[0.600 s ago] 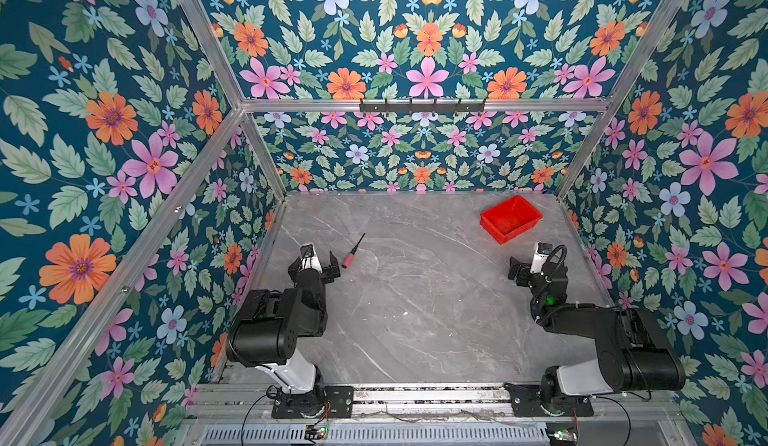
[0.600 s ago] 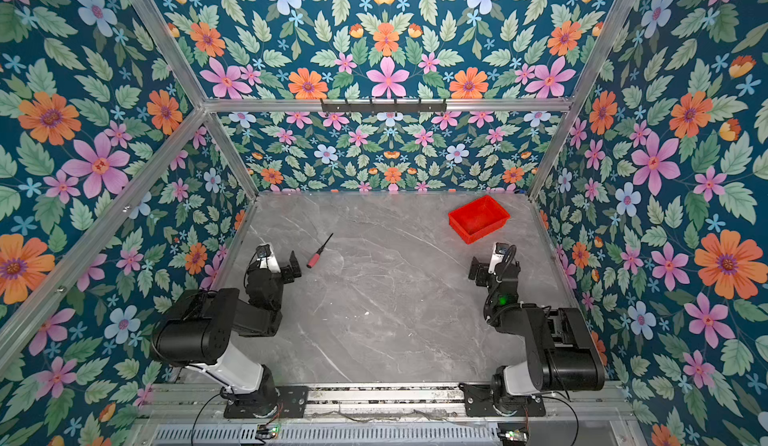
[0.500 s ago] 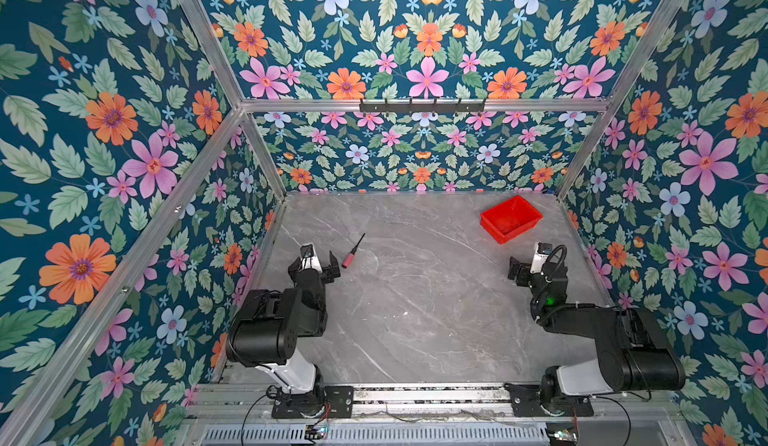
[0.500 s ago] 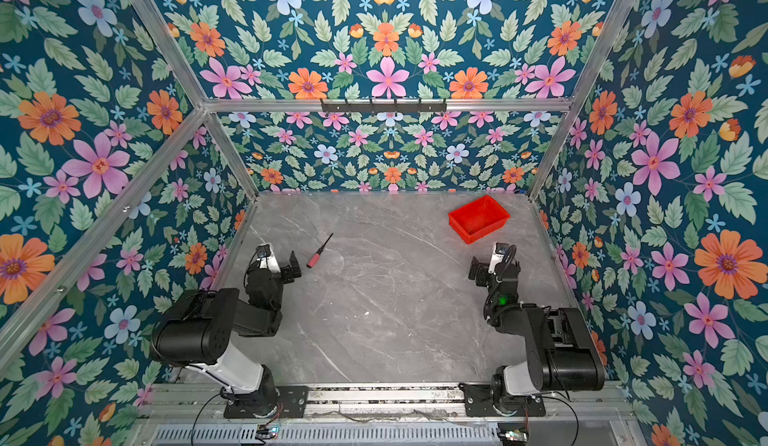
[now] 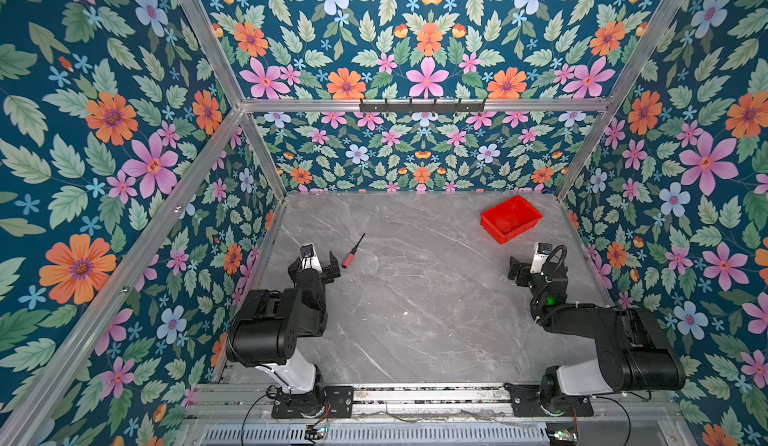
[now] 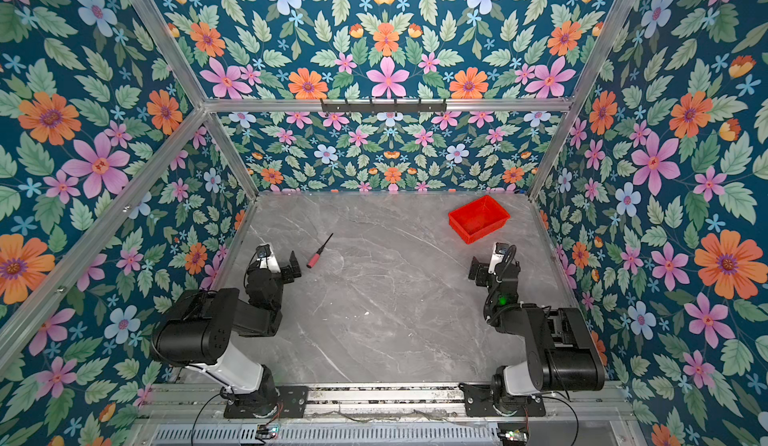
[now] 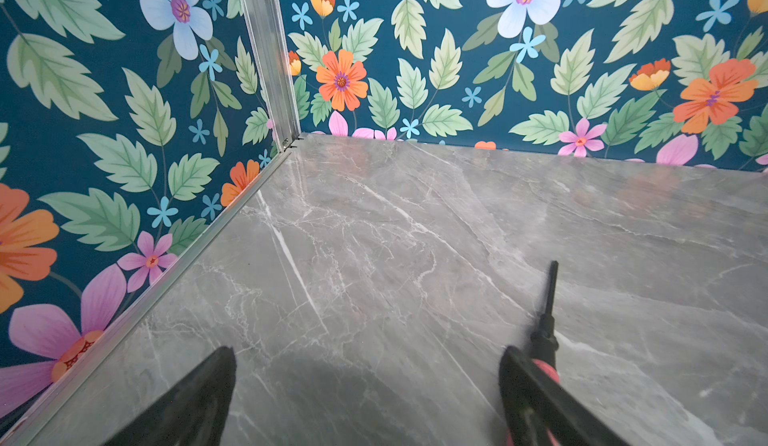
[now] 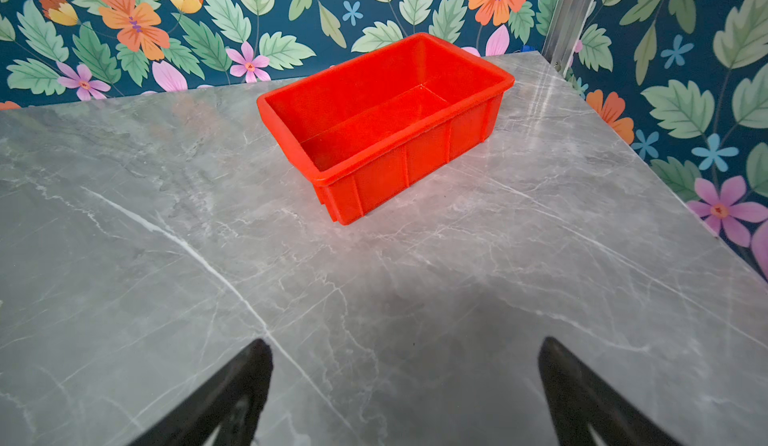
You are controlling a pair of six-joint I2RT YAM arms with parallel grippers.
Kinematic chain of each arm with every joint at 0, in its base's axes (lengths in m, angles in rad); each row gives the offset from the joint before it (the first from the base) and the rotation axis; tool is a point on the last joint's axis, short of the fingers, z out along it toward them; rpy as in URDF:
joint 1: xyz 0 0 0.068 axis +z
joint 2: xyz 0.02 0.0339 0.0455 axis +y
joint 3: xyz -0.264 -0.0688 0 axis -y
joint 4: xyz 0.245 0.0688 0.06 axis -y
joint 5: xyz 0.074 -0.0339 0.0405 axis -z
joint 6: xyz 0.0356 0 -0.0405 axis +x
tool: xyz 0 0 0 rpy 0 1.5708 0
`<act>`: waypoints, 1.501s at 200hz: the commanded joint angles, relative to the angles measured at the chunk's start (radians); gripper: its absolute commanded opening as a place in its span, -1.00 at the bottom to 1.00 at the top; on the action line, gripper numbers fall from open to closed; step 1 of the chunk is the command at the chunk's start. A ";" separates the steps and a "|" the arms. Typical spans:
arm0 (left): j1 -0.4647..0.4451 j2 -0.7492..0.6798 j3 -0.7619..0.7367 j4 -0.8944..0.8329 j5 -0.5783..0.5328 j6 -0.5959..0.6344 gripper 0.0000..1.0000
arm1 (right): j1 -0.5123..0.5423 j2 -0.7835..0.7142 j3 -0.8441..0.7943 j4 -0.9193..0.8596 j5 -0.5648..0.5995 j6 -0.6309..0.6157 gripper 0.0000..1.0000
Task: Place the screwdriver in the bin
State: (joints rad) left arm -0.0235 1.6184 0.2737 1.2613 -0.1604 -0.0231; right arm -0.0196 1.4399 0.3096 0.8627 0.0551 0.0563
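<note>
The robot's left gripper will next move to the screwdriver's red-pink handle and close near the handle's blunt end (image 5: 347, 262).
The screwdriver (image 5: 352, 252) (image 6: 318, 251) lies flat on the grey marble table at the left, red-pink handle toward me and black shaft pointing away. My left gripper (image 5: 314, 262) (image 7: 368, 354) stands open just left of it, with nothing between the fingers. In the left wrist view the screwdriver (image 7: 549, 298) lies outside one finger (image 7: 523, 385), which hides part of the handle. The empty red bin (image 5: 519, 228) (image 6: 484, 232) (image 8: 386, 174) stands at the back right. My right gripper (image 5: 536, 265) (image 8: 404, 343) is open, low over the table a little short of the bin.
Floral walls with aluminium frame posts (image 5: 266, 157) close in the table on three sides. A black hook rail (image 5: 422, 106) hangs on the rear crossbar. Both arm bases (image 5: 311, 402) sit on the front rail.
</note>
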 commanded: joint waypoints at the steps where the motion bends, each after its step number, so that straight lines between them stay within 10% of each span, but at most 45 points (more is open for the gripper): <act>1: 0.000 0.000 0.002 0.016 -0.005 0.008 1.00 | 0.000 0.000 0.003 0.013 -0.006 0.002 0.99; 85: -0.049 -0.095 -0.037 0.006 -0.008 0.065 1.00 | 0.024 -0.012 -0.029 0.065 -0.020 -0.040 0.98; 154: -0.159 -0.237 0.174 -0.605 -0.019 0.101 1.00 | 0.181 -0.219 0.013 -0.189 0.006 -0.203 0.98; 246: -0.175 0.037 0.679 -1.377 0.063 0.191 0.98 | 0.412 -0.431 0.133 -0.499 -0.194 -0.172 0.98; 300: -0.190 0.167 0.782 -1.531 0.072 0.230 0.74 | 0.519 -0.347 0.188 -0.478 -0.411 -0.094 0.98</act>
State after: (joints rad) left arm -0.2089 1.7569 1.0313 -0.1528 -0.0910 0.1783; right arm 0.4732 1.0554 0.4789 0.3653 -0.2279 -0.0860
